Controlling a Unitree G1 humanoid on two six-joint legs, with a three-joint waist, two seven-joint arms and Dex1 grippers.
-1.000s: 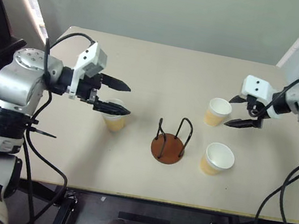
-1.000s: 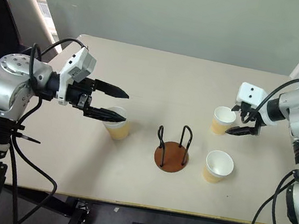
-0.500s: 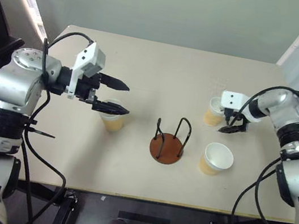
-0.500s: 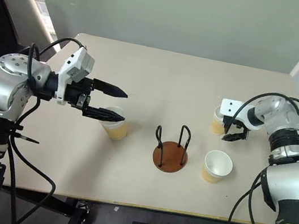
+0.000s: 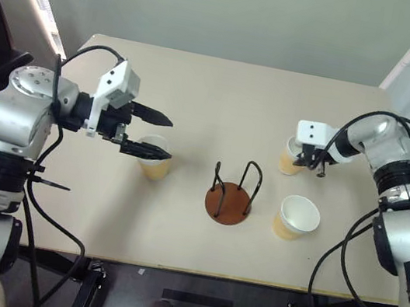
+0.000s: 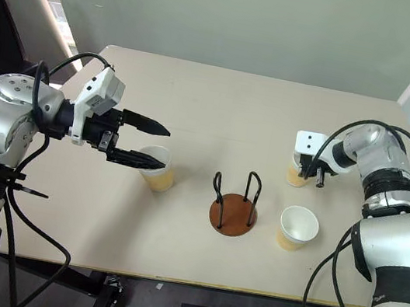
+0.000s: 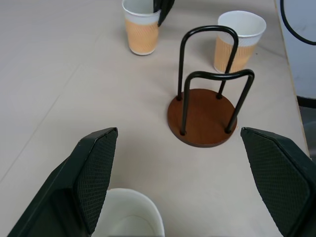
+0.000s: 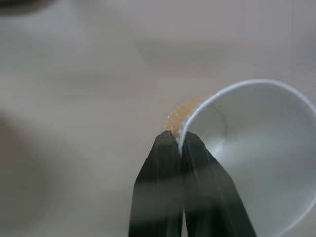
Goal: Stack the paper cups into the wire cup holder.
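My right gripper is to let go of the paper cup on the holder's brown disc (image 5: 228,202), upright between the black wire loops.
The wire cup holder (image 5: 230,203), a brown disc with two black wire loops, stands mid-table. One paper cup (image 5: 155,162) stands left of it, under my left gripper (image 5: 167,138), whose fingers hang open just above the rim, apart from it. A second paper cup (image 5: 289,161) stands at the far right. My right gripper (image 8: 177,138) is shut on that cup's near rim, one finger inside the wall and one outside. The third paper cup (image 5: 296,217) stands upright just right of the holder, untouched.
The beige table (image 5: 215,92) has bare room behind the holder and along its front edge. A wall runs behind the table. The left wrist view shows the holder (image 7: 207,106) between the two right-hand cups and the left cup.
My right gripper swung left onto the far right cup and shut on its rim. The left gripper stays open over the left cup.
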